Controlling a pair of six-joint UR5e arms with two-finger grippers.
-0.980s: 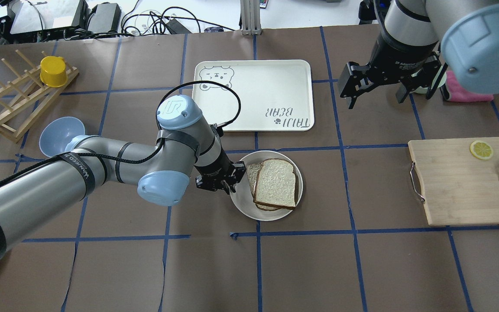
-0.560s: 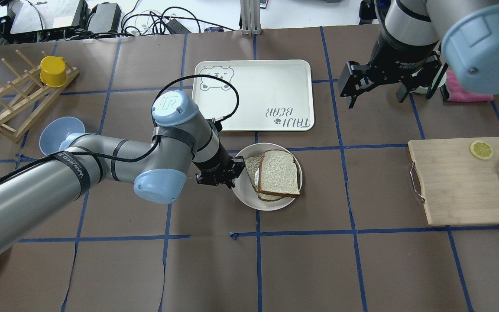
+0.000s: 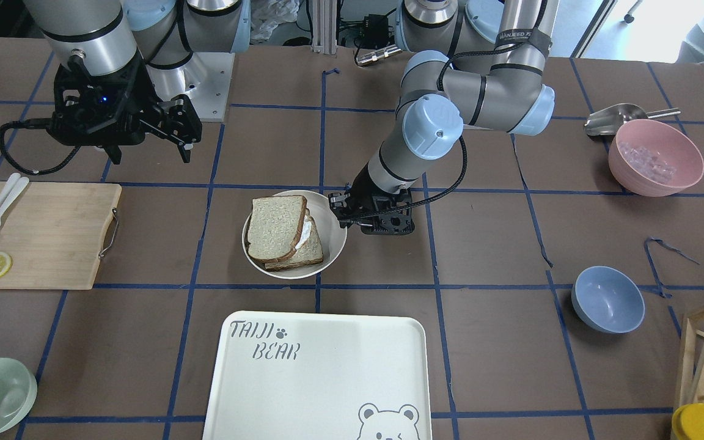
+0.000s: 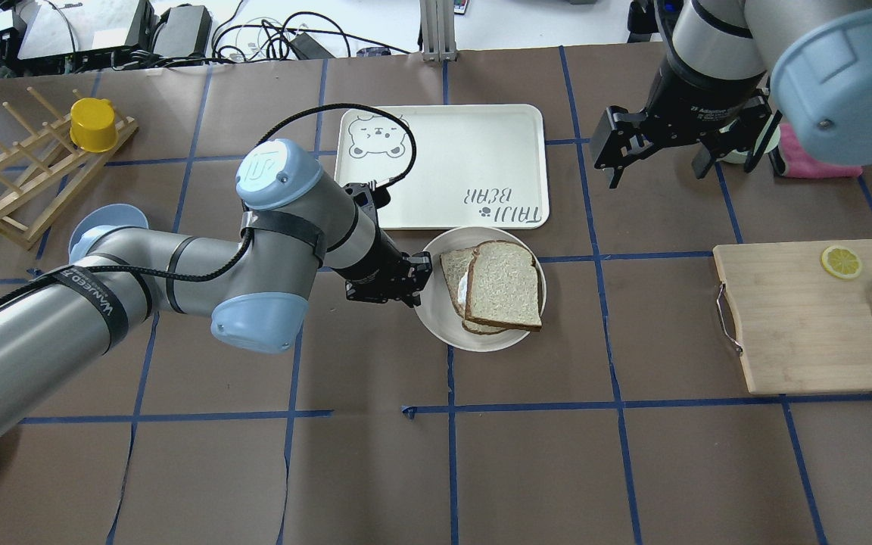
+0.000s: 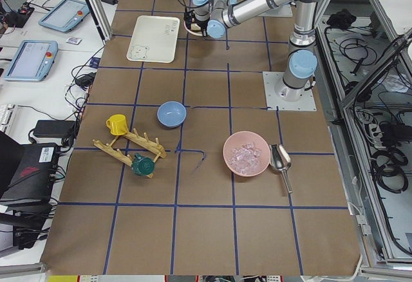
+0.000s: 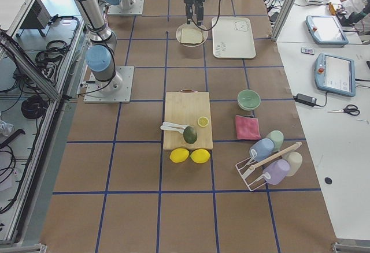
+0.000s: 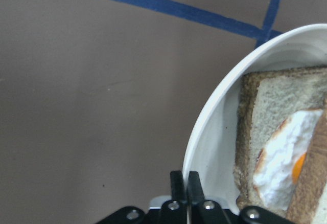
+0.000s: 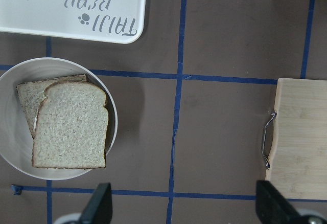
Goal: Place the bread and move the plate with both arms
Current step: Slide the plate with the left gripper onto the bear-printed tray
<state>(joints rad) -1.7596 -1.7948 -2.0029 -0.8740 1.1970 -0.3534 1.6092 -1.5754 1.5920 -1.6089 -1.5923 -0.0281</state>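
The robot's left gripper should set the plate down on the bear tray (image 3: 320, 384) between the tray's lettering and the bear's face.
The plate (image 4: 436, 318) holds the bread (image 4: 504, 284), which lies on top of a smaller slice with fried egg (image 4: 453, 269). My left gripper (image 4: 413, 284) is shut on the plate's left rim; the left wrist view shows the fingers (image 7: 186, 183) pinched on the rim (image 7: 214, 116), with the egg slice (image 7: 265, 111) beside them. The plate's far edge is close to the bear tray (image 4: 443, 166). My right gripper (image 4: 659, 163) is open and empty, high over the table to the right of the tray. It looks down on the plate (image 8: 10, 157) and bread (image 8: 71, 129).
A wooden cutting board (image 4: 799, 318) with a lemon slice and cutlery lies at the right. A blue bowl (image 4: 95, 227) and a wooden rack (image 4: 20, 182) with a yellow cup are at the left. A pink bowl (image 3: 654, 156) stands near the left arm's base.
My left gripper has moved the plate with the bread away from the robot and slightly right, up to the tray's near edge. The right arm has not moved.
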